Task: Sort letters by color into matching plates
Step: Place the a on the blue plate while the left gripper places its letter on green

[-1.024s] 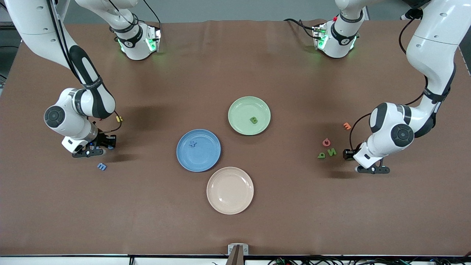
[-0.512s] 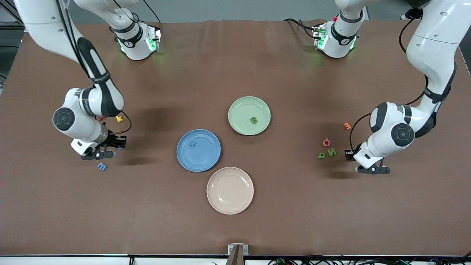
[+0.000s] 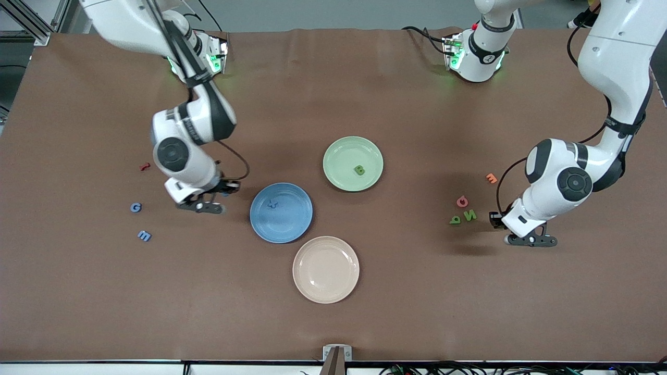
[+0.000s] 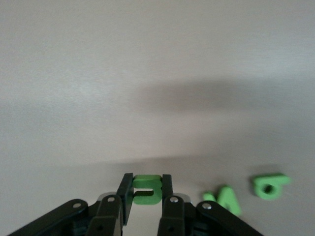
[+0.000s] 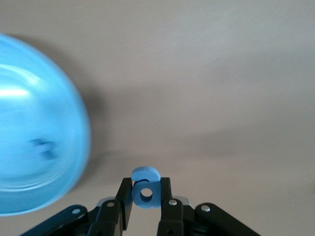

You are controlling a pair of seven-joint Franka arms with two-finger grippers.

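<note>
The robot's left gripper should release its green letter in the pale green plate (image 3: 346, 162), next to the green B.
My right gripper (image 3: 225, 191) is shut on a blue letter (image 5: 146, 189), over the bare table just beside the blue plate (image 3: 289, 223), which also shows in the right wrist view (image 5: 34, 98). One blue letter (image 3: 273, 203) lies in that plate. Two blue letters (image 3: 135, 207) (image 3: 144, 236) lie toward the right arm's end. My left gripper (image 3: 495, 219) is shut on a green letter (image 4: 147, 189), low over the table beside two green letters (image 3: 455, 220) (image 3: 470, 214). The pale green plate (image 3: 344, 153) holds a green B (image 3: 359, 170).
A beige plate (image 3: 325, 281) sits nearer the camera than the blue plate. A pink letter (image 3: 462, 201) and an orange letter (image 3: 491, 178) lie by the green letters. A red letter (image 3: 145, 166) lies toward the right arm's end.
My right arm has swung from the blue letters toward the blue plate with a blue letter in its grip, uncovering a blue G. My left arm has barely moved.
</note>
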